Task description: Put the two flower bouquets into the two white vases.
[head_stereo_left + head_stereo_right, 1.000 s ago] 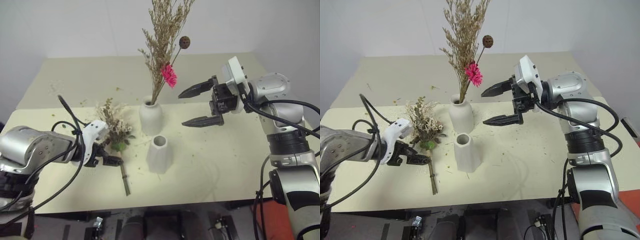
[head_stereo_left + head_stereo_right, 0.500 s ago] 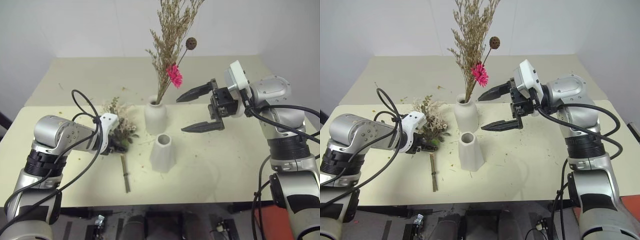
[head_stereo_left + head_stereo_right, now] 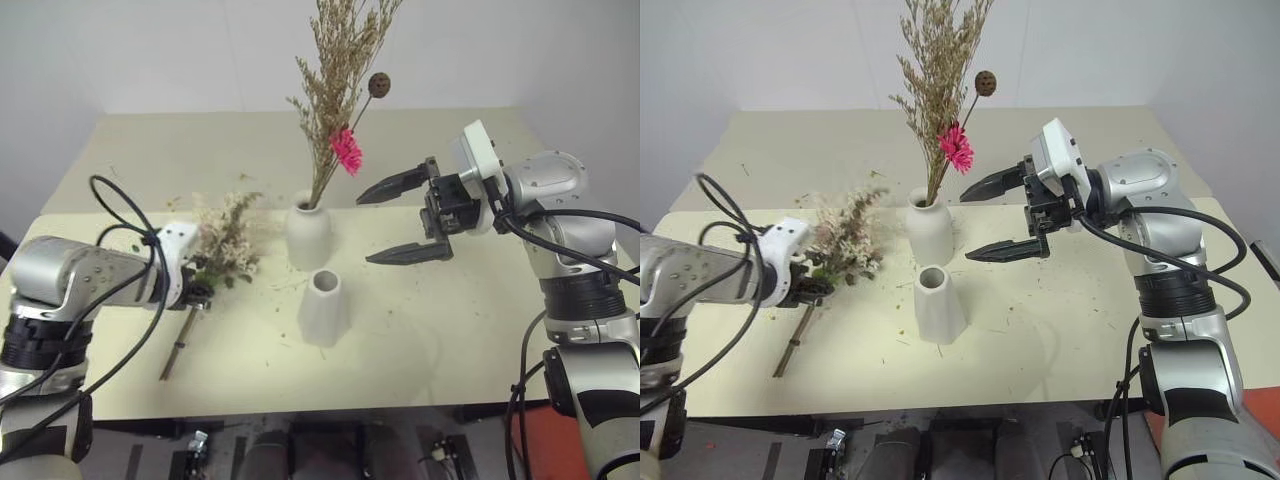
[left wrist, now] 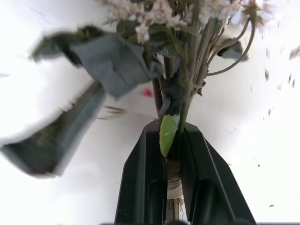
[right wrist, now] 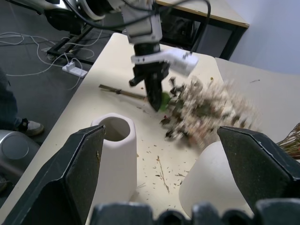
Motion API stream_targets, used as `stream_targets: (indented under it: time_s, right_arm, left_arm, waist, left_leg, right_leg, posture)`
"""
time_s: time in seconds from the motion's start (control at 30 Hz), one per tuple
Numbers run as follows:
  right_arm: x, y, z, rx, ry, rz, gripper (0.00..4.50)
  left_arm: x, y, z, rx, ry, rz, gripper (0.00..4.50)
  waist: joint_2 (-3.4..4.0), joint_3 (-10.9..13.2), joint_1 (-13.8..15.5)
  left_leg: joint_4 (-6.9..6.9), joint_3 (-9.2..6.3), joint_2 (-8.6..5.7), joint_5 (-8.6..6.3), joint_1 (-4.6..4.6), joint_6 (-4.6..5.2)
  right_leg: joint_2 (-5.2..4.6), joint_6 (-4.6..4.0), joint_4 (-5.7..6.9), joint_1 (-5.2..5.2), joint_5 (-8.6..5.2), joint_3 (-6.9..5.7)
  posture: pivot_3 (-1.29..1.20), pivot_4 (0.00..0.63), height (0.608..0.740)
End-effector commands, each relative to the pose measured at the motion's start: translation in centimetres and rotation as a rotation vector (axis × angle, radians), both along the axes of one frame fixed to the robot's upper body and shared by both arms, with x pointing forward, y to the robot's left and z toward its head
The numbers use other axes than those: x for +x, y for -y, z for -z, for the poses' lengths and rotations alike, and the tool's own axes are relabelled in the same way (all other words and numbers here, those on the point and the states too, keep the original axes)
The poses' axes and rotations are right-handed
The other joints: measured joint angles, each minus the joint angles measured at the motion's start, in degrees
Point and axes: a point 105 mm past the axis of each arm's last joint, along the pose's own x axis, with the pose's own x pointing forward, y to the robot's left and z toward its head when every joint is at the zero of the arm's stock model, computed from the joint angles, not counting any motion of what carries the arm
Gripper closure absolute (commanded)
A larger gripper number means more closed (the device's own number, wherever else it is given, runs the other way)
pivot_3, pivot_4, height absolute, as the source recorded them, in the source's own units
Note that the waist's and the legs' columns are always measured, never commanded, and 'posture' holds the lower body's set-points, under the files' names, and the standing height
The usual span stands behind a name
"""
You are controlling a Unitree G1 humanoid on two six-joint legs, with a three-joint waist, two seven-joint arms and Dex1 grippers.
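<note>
Next, my left gripper lets go of the fuller bouquet in the opening of the cone-shaped vase (image 3: pixel 325 281).
The slim bouquet (image 3: pixel 335 90) of tan grasses with a bright pink flower (image 3: pixel 346 150) stands upright in the rounded white vase (image 3: pixel 308 235). In front of that vase stands the cone-shaped vase (image 3: pixel 322 305), its mouth open and unfilled. My left gripper (image 3: pixel 195 292) is shut on the bound stems of the fuller bouquet (image 3: pixel 225 240), left of both vases. The left wrist view shows the fingers (image 4: pixel 140 183) clamped on the stems (image 4: pixel 172 178). The bouquet slants, head up and toward the vases, stem end (image 3: pixel 172 362) low near the table. My right gripper (image 3: pixel 363 229) hangs open right of the rounded vase, holding nothing.
The cream table (image 3: pixel 460 330) is sprinkled with dried plant crumbs. A second table section (image 3: pixel 200 140) lies behind, against a white wall. The right wrist view shows cables and a power strip (image 5: pixel 75 70) on the floor beyond the table edge.
My left gripper has shut on the fuller bouquet's stems and carried it left and up, so the bundle now slants. The right arm has stayed still.
</note>
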Motion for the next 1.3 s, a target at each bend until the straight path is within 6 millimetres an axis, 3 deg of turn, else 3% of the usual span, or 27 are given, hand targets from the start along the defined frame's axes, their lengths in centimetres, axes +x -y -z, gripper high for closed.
stream_targets:
  time_s: [0.03, 0.2, 0.4, 0.6, 0.8, 1.13, 1.3]
  right_arm:
    - [-0.2, 0.8, -1.2, 0.038, -0.001, 0.003, 0.0]
    - [-0.1, 1.6, -0.5, 0.036, -0.036, 0.017, 0.0]
    - [-1.0, 3.0, -0.1, 0.033, -0.045, -0.045, 0.0]
    - [-1.5, 4.1, 0.4, 0.0, -0.05, -0.055, 0.0]
    - [-1.5, 4.9, 0.8, -0.029, -0.058, -0.038, 0.0]
    - [-1.7, 5.2, 0.9, -0.023, -0.056, -0.027, 0.0]
    - [-1.8, 5.2, 1.1, -0.021, -0.055, -0.023, 0.0]
  left_arm:
    - [0.0, -1.2, -4.9, -0.042, 0.285, -0.03, 4.35]
    - [-1.1, -0.4, -11.1, -0.19, 0.725, 0.082, 4.35]
    - [-2.9, 3.5, -14.6, -0.353, 0.889, 0.346, 4.35]
    - [-4.3, 7.7, -16.3, -0.503, 0.909, 0.602, 4.35]
    - [-4.9, 11.2, -17.7, -0.694, 0.907, 0.753, 4.35]
    - [-4.6, 15.2, -16.5, -0.771, 0.85, 0.907, 4.35]
    - [-4.5, 16.0, -16.3, -0.79, 0.841, 0.934, 4.35]
  waist:
    - [0.0, 0.0, 0.0]
    - [0.0, 0.0, 0.2]
    - [-0.01, 0.0, 0.5]
    - [-0.02, 0.0, 0.3]
    - [-0.02, 0.0, 0.0]
    - [-0.03, 0.0, 0.2]
    - [-0.03, 0.0, 0.2]
  left_leg:
    - [0.0, 0.0, -0.01, 0.0, 0.0, 0.0]
    - [-0.04, 0.0, 0.0, 0.01, 0.01, -0.05]
    - [-0.01, 0.0, -0.07, -0.01, 0.0, -0.06]
    - [0.0, 0.01, -0.07, -0.03, 0.0, -0.02]
    - [0.02, 0.01, -0.06, -0.03, 0.03, -0.02]
    - [0.06, 0.01, -0.09, -0.02, 0.02, -0.01]
    - [0.07, 0.02, -0.09, -0.02, 0.04, -0.01]
  right_leg:
    - [-0.01, 0.0, -0.01, 0.0, 0.0, 0.0]
    - [-0.12, -0.01, -0.26, 0.0, 0.0, -0.01]
    - [-0.26, 0.0, -0.31, 0.1, 0.01, -0.08]
    - [-0.25, 0.04, -0.31, 0.14, 0.03, -0.1]
    - [-0.19, 0.05, -0.31, 0.15, 0.03, -0.06]
    - [-0.17, 0.05, -0.31, 0.16, 0.04, -0.03]
    - [-0.1, 0.05, -0.31, 0.17, 0.03, -0.02]
  posture:
    - [0.0, 0.15, 0.74]
    - [0.0, 0.15, 0.74]
    - [0.0, 0.15, 0.74]
    - [0.0, 0.15, 0.74]
    - [0.0, 0.15, 0.74]
    - [0.0, 0.15, 0.74]
    - [0.0, 0.15, 0.74]
